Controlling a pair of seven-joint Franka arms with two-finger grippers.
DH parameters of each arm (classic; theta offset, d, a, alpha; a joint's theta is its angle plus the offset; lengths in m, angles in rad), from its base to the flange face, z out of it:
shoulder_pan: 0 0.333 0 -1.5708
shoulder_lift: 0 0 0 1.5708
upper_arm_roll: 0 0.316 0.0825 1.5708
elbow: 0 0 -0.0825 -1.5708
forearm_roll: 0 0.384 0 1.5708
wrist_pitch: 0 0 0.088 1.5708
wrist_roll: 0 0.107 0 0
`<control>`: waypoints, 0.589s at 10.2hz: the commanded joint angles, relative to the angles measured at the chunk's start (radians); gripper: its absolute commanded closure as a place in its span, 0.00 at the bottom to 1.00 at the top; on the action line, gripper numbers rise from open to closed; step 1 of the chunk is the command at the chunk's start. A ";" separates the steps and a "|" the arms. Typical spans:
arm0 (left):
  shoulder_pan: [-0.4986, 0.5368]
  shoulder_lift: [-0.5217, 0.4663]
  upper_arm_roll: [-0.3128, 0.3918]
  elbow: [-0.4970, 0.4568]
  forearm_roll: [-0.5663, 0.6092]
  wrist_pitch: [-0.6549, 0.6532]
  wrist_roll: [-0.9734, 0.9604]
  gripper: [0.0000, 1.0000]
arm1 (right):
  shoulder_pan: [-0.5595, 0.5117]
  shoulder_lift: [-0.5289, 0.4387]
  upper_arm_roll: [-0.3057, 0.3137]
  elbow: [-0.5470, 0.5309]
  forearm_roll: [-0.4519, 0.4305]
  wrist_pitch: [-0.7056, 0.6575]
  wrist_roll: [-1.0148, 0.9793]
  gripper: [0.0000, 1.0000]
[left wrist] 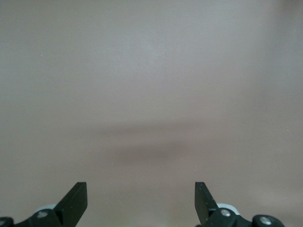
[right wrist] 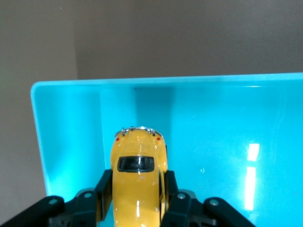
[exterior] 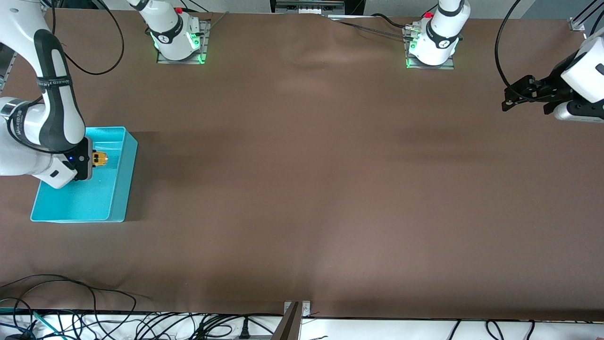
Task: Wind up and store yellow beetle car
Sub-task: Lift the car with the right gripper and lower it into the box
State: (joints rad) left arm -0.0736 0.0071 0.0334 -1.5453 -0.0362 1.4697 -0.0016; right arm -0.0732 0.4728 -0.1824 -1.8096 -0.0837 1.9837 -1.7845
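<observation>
The robot's right gripper should release the yellow beetle car on the turquoise bin's bottom (exterior: 101,164) (right wrist: 144,164), close to the side of the bin that faces the open table.
The yellow beetle car (right wrist: 138,177) (exterior: 100,159) is a tiny rounded toy with a dark window. My right gripper (right wrist: 137,196) (exterior: 92,160) is shut on its sides, one finger (right wrist: 105,194) pressed against each flank. It hangs over the inside of the turquoise bin (exterior: 118,198) (right wrist: 227,118), toward the right arm's end of the table. Whether the car's wheels touch the bin floor I cannot tell. My left gripper (exterior: 516,97) (left wrist: 141,201) waits open over bare table at the left arm's end, nothing between its fingers (left wrist: 75,201).
The brown table cover (exterior: 302,189) stretches between the two arm bases (exterior: 181,45) (exterior: 432,49). Cables (exterior: 71,307) lie along the table edge nearest the front camera. The right arm's forearm (exterior: 52,118) overhangs the bin's end farther from the camera.
</observation>
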 commanded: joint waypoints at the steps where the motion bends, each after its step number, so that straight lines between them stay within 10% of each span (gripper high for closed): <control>1: -0.002 0.011 0.002 0.028 -0.010 -0.009 0.000 0.00 | -0.023 0.024 0.006 -0.013 -0.011 0.044 -0.047 1.00; 6: -0.003 0.011 0.000 0.028 -0.010 -0.009 0.000 0.00 | -0.060 0.084 0.008 -0.011 -0.008 0.138 -0.091 1.00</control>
State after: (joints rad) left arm -0.0738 0.0071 0.0326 -1.5452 -0.0362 1.4697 -0.0016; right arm -0.1165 0.5488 -0.1831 -1.8177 -0.0837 2.0964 -1.8481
